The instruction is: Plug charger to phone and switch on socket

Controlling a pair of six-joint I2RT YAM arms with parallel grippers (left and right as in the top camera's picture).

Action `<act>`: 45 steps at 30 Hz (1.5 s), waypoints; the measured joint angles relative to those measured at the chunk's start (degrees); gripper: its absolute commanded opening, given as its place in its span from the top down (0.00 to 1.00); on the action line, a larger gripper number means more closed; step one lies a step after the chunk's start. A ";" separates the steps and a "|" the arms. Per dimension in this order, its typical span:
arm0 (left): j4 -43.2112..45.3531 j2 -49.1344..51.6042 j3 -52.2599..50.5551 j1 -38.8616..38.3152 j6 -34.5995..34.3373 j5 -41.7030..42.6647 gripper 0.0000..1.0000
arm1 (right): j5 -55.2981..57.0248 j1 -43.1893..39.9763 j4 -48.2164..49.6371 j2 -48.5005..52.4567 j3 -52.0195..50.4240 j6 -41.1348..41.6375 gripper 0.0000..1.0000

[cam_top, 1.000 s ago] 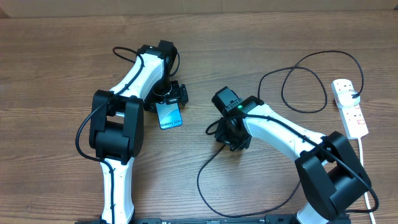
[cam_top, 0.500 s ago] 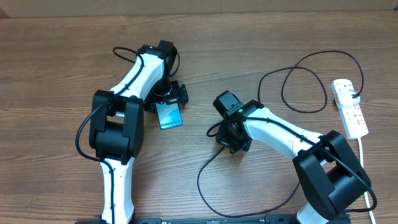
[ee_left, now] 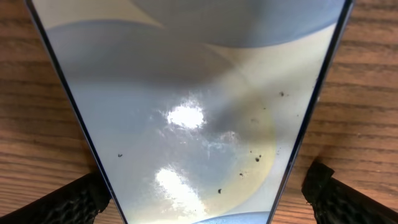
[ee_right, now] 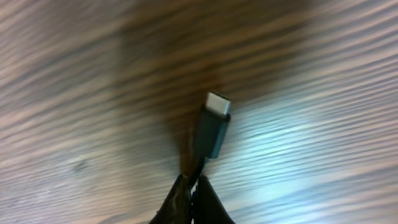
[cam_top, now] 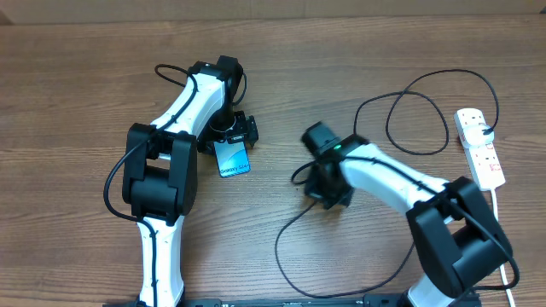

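Next, my right gripper rests the thin cable it pinches behind the charger's plug on the wood and regrips the black plug body point(ee_right: 212, 132) before plugging in.
The phone point(cam_top: 232, 159) lies flat on the wooden table, its pale screen point(ee_left: 186, 106) filling the left wrist view. My left gripper point(cam_top: 233, 136) is open and straddles the phone's far end, one finger point(ee_left: 65, 202) on each side and only one touching it. My right gripper point(cam_top: 326, 194) is at mid-table, shut on the charger point(cam_top: 276, 243) just behind its plug tip point(ee_right: 212, 127). The tip sticks out past the closed fingertips point(ee_right: 186, 199), above the wood. The black cable loops away toward the socket point(cam_top: 480, 149) at the right edge.
The charger's cable makes a large loop point(cam_top: 388, 128) at the back right and another curve point(cam_top: 341, 295) near the front edge. A thick white cord point(cam_top: 503, 223) runs from the socket toward the front right.
My right gripper has shut on the charger behind its plug and shifted a little to the right. The left arm and the phone have not moved.
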 measured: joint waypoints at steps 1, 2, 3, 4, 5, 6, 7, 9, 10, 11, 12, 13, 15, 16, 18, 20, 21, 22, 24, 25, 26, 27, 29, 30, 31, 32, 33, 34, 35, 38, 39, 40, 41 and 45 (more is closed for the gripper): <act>-0.09 0.02 0.00 0.00 0.00 0.07 0.00 | 0.33 -1.88 -0.61 0.00 0.20 -1.05 0.96; -0.11 0.07 0.00 0.00 0.00 0.11 0.00 | 0.85 -5.55 -1.49 0.02 0.90 -2.99 0.96; -0.11 0.04 0.00 0.00 0.00 0.13 0.00 | 0.96 -6.45 -1.53 0.02 1.09 -3.37 0.96; -0.11 0.07 0.00 0.00 0.00 0.15 0.00 | 1.36 -8.48 -1.57 0.02 1.64 -4.42 0.96; -0.13 0.07 0.00 0.00 0.00 0.15 0.00 | 1.49 -10.86 -1.62 0.02 2.40 -5.66 0.96; -0.13 0.07 0.00 0.00 0.02 0.15 0.00 | 1.66 -12.66 -1.57 0.02 2.99 -6.62 0.96; -0.13 0.07 0.00 0.00 0.02 0.15 0.00 | 1.92 -14.38 -1.55 0.02 3.56 -7.67 0.96; -0.13 0.07 0.00 0.00 0.04 0.15 0.00 | 1.84 -16.76 -1.81 0.02 4.24 -9.55 0.91; -0.11 0.07 0.00 0.00 0.07 0.15 0.00 | 1.55 -17.33 -2.25 0.02 4.31 -10.12 0.66; -0.13 0.07 0.00 0.00 0.13 0.15 0.00 | 0.85 -17.79 -3.37 0.02 4.35 -10.88 0.51; -0.13 0.07 0.00 0.00 0.13 0.15 0.00 | -0.02 -17.99 -4.66 0.02 4.35 -11.15 0.45; -0.11 0.07 0.00 0.00 0.15 0.15 0.00 | -0.59 -17.94 -5.51 0.02 4.35 -11.58 0.42; -0.07 0.07 0.00 0.00 0.15 0.15 0.00 | -1.60 -17.55 -6.95 0.02 4.35 -12.28 0.38; -0.04 0.07 0.00 0.00 0.15 0.15 0.00 | -1.95 -17.20 -7.56 0.02 4.35 -12.33 0.36; 0.00 0.07 0.00 0.00 0.15 0.15 0.00 | -2.36 -16.22 -8.59 0.02 4.35 -12.31 0.34; 0.09 0.07 -0.02 0.00 0.15 0.15 0.00 | -2.73 -14.80 -8.55 0.02 4.35 -12.11 0.34; 0.15 0.07 -0.04 0.00 0.13 0.15 0.00 | -2.67 -13.88 -8.28 0.02 4.35 -11.52 0.35; 0.20 0.07 -0.04 0.00 0.15 0.15 0.00 | -2.60 -13.07 -7.85 0.02 4.35 -10.86 0.37; 0.28 0.07 -0.04 0.00 0.15 0.15 0.00 | -1.90 -11.54 -6.05 0.02 4.24 -9.07 0.42; 0.31 0.07 -0.04 0.00 0.15 0.15 0.00 | -1.31 -10.84 -5.05 0.02 4.09 -8.07 0.44; 0.31 0.07 -0.04 0.00 0.15 0.15 0.00 | -0.94 -10.40 -4.24 0.02 3.87 -7.34 0.46; 0.31 0.07 -0.04 0.00 0.15 0.15 0.00 | -0.28 -9.99 -3.34 0.02 3.41 -6.40 0.48; 0.28 0.07 -0.04 0.00 0.15 0.15 0.00 | 0.59 -9.62 -1.73 0.02 2.27 -4.90 0.54; 0.26 0.07 -0.04 0.00 0.15 0.15 0.00 | 0.90 -9.62 -1.03 0.02 1.64 -4.31 0.55; 0.26 0.07 -0.04 0.00 0.15 0.15 0.00 | 1.36 -9.64 -0.42 0.02 1.14 -3.74 0.56; 0.26 0.07 -0.04 0.00 0.15 0.15 0.00 | 1.57 -9.64 0.00 0.07 0.72 -3.28 0.57; 0.26 0.07 -0.04 0.00 0.15 0.15 0.00 | 1.70 -9.64 0.46 0.09 0.35 -2.89 0.59; 0.26 0.07 -0.04 0.00 0.15 0.15 0.00 | 1.86 -9.64 0.79 0.11 0.00 -2.58 0.63; 0.26 0.07 -0.04 0.00 0.15 0.15 0.00 | 1.95 -9.64 1.18 0.11 -0.39 -2.14 0.66; 0.26 0.07 -0.04 0.00 0.15 0.15 0.00 | 2.36 -9.64 1.40 0.11 -0.81 -1.46 0.76; 0.26 0.07 -0.04 0.00 0.15 0.15 0.00 | 2.51 -9.64 1.57 0.11 -0.81 -1.33 0.78; 0.26 0.07 -0.04 0.00 0.15 0.15 0.00 | 2.62 -9.64 1.75 0.11 -0.81 -1.22 0.82; 0.26 0.07 -0.04 0.00 0.15 0.15 0.00 | 2.71 -9.64 1.90 0.11 -0.81 -1.14 0.89; 0.26 0.07 -0.04 0.00 0.15 0.15 0.00 | 2.99 -9.64 2.95 0.11 -0.85 -1.01 0.96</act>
